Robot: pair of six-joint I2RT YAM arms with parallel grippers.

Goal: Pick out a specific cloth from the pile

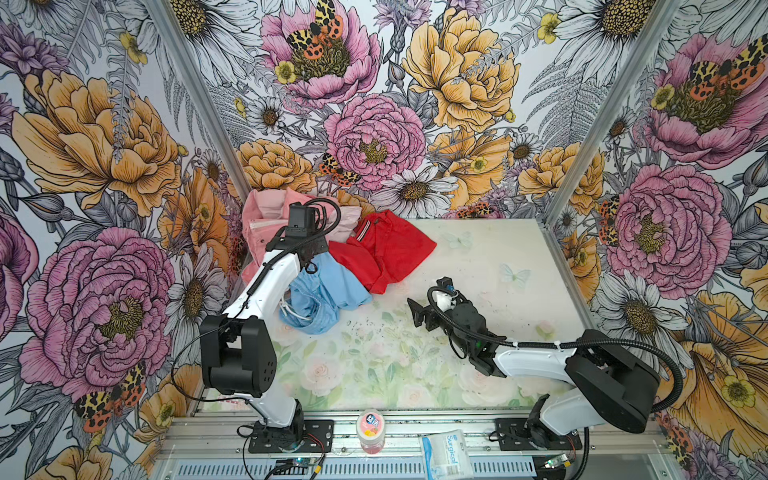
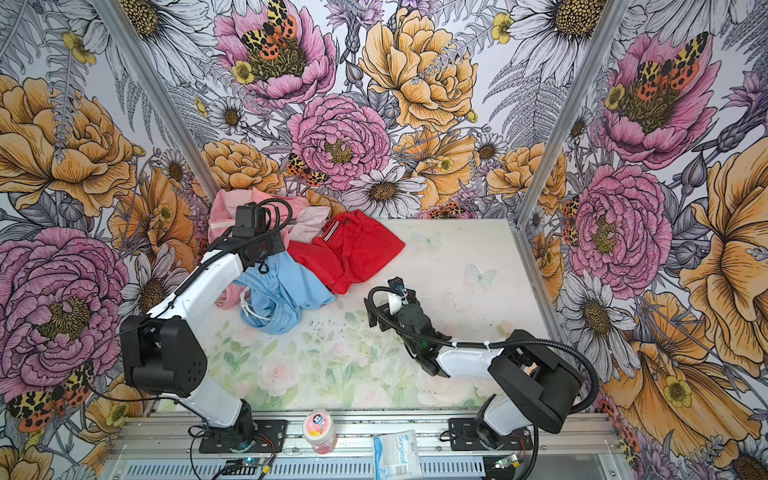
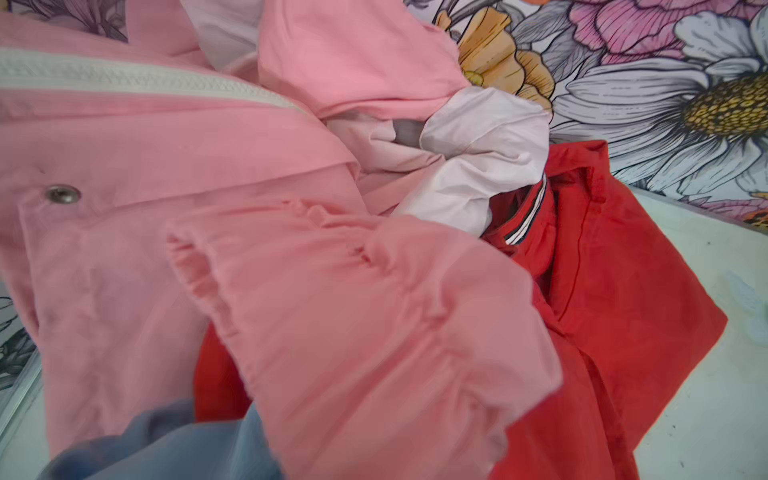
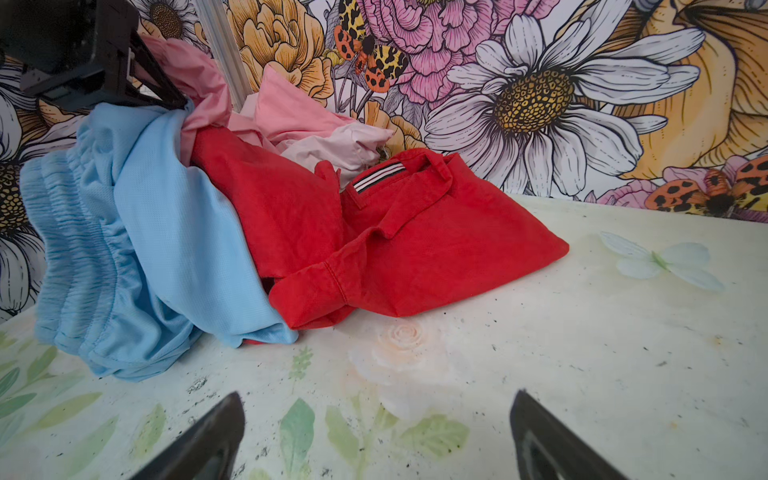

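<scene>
My left gripper's tip is bunching the salmon-pink jacket's sleeve with the blue cloth, so it should open and take the blue cloth alone (image 1: 326,273).
The cloth (image 1: 328,291) (image 2: 286,291), light sky-blue with a gathered waistband and white drawstring, lies crumpled at the front left of the pile. Its top edge rises to my left gripper (image 1: 311,262), which is shut on it; in the right wrist view the cloth (image 4: 158,232) hangs from that gripper's (image 4: 180,106) tip. The pile's salmon-pink jacket (image 1: 266,216) (image 3: 291,291) sits in the back left corner. The red shirt (image 1: 390,249) (image 4: 436,241) with a striped collar spreads to its right. My right gripper (image 1: 415,311) (image 4: 376,419) is open and empty, low over the table, right of the cloth.
The floral table (image 1: 478,257) is walled by flower-print panels at the back and sides, with metal posts at the back corners. A pink-capped bottle (image 1: 370,430) and a packet marked Surgical (image 1: 446,455) lie on the front rail between the arm bases.
</scene>
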